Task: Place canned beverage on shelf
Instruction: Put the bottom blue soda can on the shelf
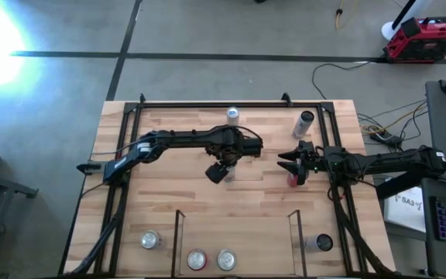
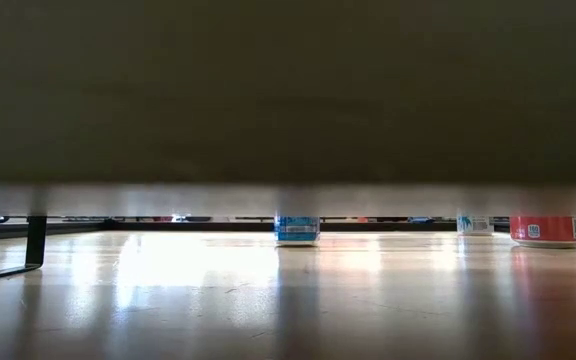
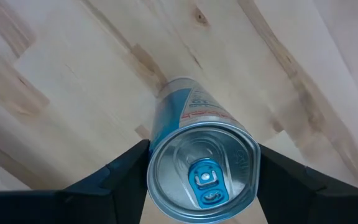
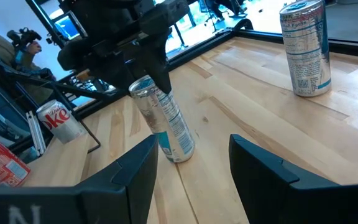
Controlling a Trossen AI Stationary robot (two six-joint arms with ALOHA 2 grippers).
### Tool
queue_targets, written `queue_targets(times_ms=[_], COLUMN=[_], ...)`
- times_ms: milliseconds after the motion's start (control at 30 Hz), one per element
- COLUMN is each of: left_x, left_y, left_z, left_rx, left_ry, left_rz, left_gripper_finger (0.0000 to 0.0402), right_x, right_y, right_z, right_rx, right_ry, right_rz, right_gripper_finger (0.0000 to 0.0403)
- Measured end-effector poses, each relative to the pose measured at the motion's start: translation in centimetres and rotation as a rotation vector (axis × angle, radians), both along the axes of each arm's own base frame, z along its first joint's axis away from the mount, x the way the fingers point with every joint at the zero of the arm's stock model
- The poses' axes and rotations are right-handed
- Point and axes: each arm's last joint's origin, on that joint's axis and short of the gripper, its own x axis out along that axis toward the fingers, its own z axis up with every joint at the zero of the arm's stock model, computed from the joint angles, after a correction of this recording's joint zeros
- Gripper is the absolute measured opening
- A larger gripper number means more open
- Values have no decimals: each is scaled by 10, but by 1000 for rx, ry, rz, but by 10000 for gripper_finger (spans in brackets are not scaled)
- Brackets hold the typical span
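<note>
The blue-and-silver can sits upright in my left gripper, which is turned at a slant to the shelf, so that gripper should open, turn square and grip the can's sides (image 3: 204, 127) again before carrying.
A slim blue-and-silver can (image 4: 166, 124) stands near the table's middle, with my left gripper (image 1: 221, 167) shut on its top from above. In the right wrist view its bottom looks set on the wood. The shelf (image 1: 254, 248) is the bay at the near edge between two thin black rails (image 1: 178, 240) (image 1: 293, 240). Two cans (image 1: 197, 260) (image 1: 225, 260) stand in its left half. My right gripper (image 1: 289, 164) waits open at the right, level, pointing at the held can. My left gripper pinches the can's upper end, just below the rim (image 3: 153, 168), between its two fingers (image 3: 129, 165), one on each side. The fingers point straight down. The can stays about upright below them, its blue tab facing up.
Other cans stand at the far middle (image 1: 233, 115), far right (image 1: 306, 122), near left (image 1: 150, 240) and near right (image 1: 321, 243). A red can (image 1: 293, 180) sits under my right gripper. The big black frame (image 1: 207, 102) rings the table. Bare wood lies between the held can and the shelf.
</note>
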Motion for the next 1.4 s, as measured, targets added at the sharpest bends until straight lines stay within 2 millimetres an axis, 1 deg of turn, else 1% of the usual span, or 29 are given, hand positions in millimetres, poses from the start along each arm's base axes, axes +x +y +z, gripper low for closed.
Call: queue_targets(times_ms=[100,200,333,533,633,767,833,1167,1200,1267,1400], left_x=[1,2,3,3,3,4,4,3,3,3,2], left_y=[0,0,1,1,1,2,2,2,2,2,2], left_z=[0,0,0,4,6,10,10,10,10,10,10], left_rx=[0,8,49,50,56,80,93,159,163,169,166], left_ry=[-7,-21,-21,-35,-38,-35,-26,44,49,54,59], left_rz=[4,-4,-35,-43,-101,-328,-459,-1210,-1261,-1301,-1282], left_gripper_finger=[233,247,279,333,360,390,397,381,380,378,372], right_x=[0,0,0,0,0,0,0,0,0,0,0], right_y=[0,0,0,0,0,0,0,0,0,0,0], right_z=[0,0,0,0,0,0,0,0,0,0,0], right_rx=[0,0,0,0,0,0,0,0,0,0,0], right_ry=[0,0,0,0,0,0,0,0,0,0,0], right_rz=[0,0,0,0,-1,0,0,0,0,-1,0], right_gripper_finger=[183,183,183,183,183,183,183,183,183,183,183])
